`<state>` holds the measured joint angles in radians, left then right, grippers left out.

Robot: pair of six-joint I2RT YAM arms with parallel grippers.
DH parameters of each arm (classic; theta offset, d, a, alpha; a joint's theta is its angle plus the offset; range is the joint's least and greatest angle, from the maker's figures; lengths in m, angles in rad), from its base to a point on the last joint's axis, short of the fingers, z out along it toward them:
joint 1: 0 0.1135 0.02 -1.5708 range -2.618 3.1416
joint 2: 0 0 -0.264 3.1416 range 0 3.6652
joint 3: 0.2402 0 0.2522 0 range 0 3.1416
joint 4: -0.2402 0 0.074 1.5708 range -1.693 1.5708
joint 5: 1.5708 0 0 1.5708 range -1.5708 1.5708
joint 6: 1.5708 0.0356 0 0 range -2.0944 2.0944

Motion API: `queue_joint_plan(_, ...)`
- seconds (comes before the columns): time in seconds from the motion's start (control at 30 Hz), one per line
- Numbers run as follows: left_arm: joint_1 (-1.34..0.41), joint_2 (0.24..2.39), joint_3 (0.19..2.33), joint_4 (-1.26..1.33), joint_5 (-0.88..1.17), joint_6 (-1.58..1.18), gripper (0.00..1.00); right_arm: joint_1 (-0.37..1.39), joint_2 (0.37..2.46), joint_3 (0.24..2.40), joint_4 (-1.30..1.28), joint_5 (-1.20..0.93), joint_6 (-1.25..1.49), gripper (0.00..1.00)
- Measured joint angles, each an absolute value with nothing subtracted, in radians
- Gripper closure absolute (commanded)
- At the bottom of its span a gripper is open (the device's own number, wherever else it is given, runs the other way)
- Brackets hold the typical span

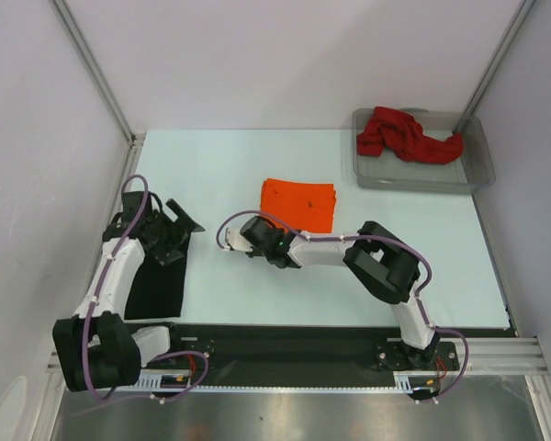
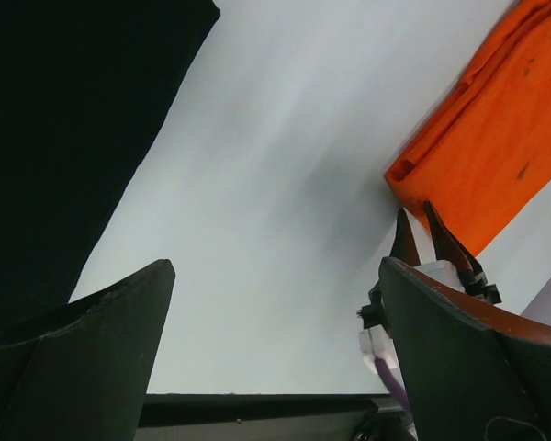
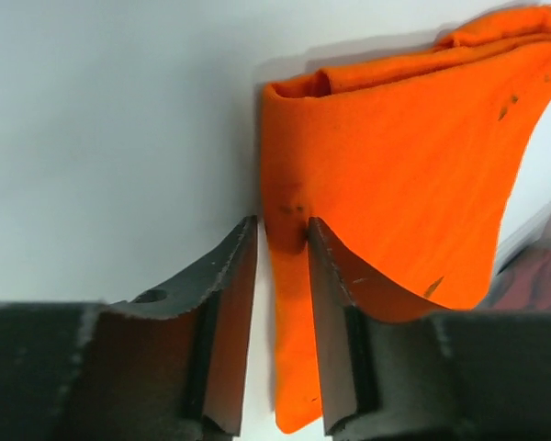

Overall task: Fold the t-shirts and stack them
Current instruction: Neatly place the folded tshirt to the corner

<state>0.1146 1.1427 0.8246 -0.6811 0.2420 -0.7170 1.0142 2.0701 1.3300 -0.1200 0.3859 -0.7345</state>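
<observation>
The fingers of my left gripper need to next go to the orange t-shirt's edge (image 1: 263, 195) (image 2: 476, 78) facing the black t-shirt and close there, near the orange t-shirt's far corner.
The orange t-shirt (image 1: 298, 204) lies folded flat at the table's middle; it also shows in the left wrist view (image 2: 496, 138) and the right wrist view (image 3: 395, 175). My right gripper (image 1: 260, 225) (image 3: 283, 225) is at its near-left edge, jaws narrow, with a pinch of orange cloth between the tips. The black t-shirt (image 1: 156, 280) (image 2: 64, 138) lies folded at the near left under my left arm. My left gripper (image 1: 185, 234) (image 2: 275, 266) is open and empty above bare table beside it. The dark red t-shirt (image 1: 409, 136) is crumpled in the tray.
The clear grey plastic tray (image 1: 422, 181) stands at the far right. White walls with metal posts close in the table on three sides. A black rail with the arm bases runs along the near edge. My right gripper also shows in the left wrist view (image 2: 421, 220).
</observation>
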Motion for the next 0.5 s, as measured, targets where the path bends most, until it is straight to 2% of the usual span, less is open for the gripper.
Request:
queue_joint_plan(0.2, 0.115, 1.231, 0.825, -0.682, 0.278, -0.718, 0.00, 0.984, 2.086, 1.344, -0.122, 0.352, -0.744, 0.88)
queue_joint_plan(0.33, 0.116, 1.279, 0.825, -0.664, 0.340, -0.735, 0.00, 0.974, 2.087, 1.349, -0.126, 0.328, -0.746, 0.99)
queue_joint_plan(0.5, 0.116, 1.333, 0.825, -0.606, 0.428, -0.772, 0.00, 0.964, 2.086, 1.351, -0.129, 0.311, -0.749, 1.00)
